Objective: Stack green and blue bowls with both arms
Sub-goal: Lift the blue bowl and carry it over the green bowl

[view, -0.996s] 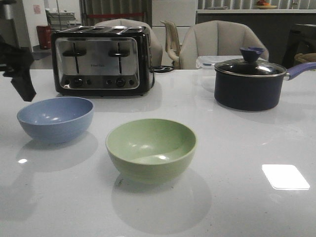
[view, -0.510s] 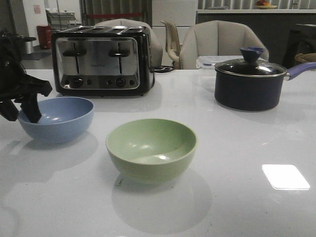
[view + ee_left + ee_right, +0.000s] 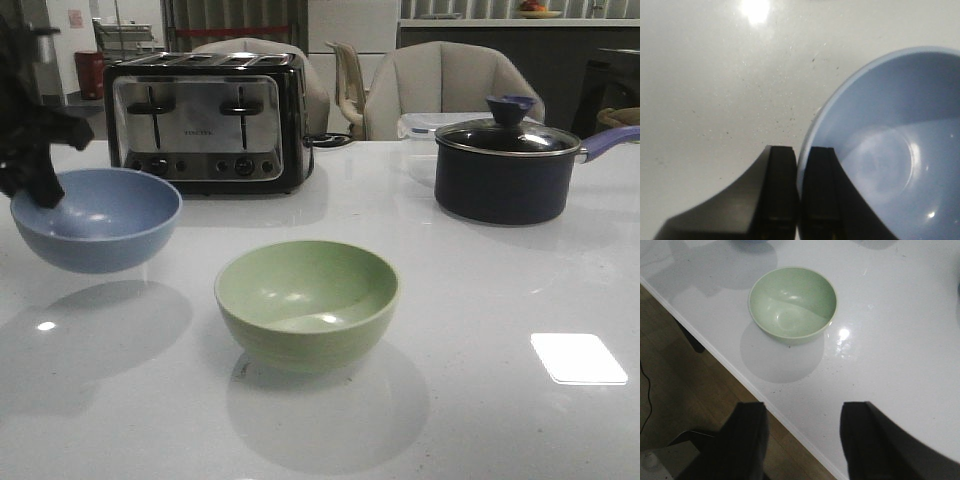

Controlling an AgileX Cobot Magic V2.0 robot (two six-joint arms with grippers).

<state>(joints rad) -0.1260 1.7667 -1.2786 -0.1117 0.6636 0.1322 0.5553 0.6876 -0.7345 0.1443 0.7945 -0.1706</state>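
The robot's left gripper will let go of the blue bowl, now hanging above the white table, inside the open green bowl (image 3: 305, 280), so that it nests there near the edge of the table.
The blue bowl (image 3: 97, 219) hangs above the white table at the left, held by its left rim. My left gripper (image 3: 38, 190) is shut on that rim; in the left wrist view the two fingers (image 3: 781, 185) pinch the bowl's edge (image 3: 880, 135), one inside and one outside. The green bowl (image 3: 306, 303) stands upright on the table near the middle, to the right of the blue bowl; it also shows in the right wrist view (image 3: 792, 302). My right gripper (image 3: 802, 440) is open and empty over the table's front edge, short of the green bowl. It is out of the front view.
A chrome toaster (image 3: 205, 122) stands at the back left. A dark navy saucepan with a glass lid (image 3: 505, 167) stands at the back right, with a clear container (image 3: 420, 125) behind it. The table's front edge (image 3: 740, 375) and wooden floor show in the right wrist view.
My left gripper came down onto the blue bowl's left rim, shut on it, and has lifted the bowl off the table and slightly to the left. The green bowl has not moved.
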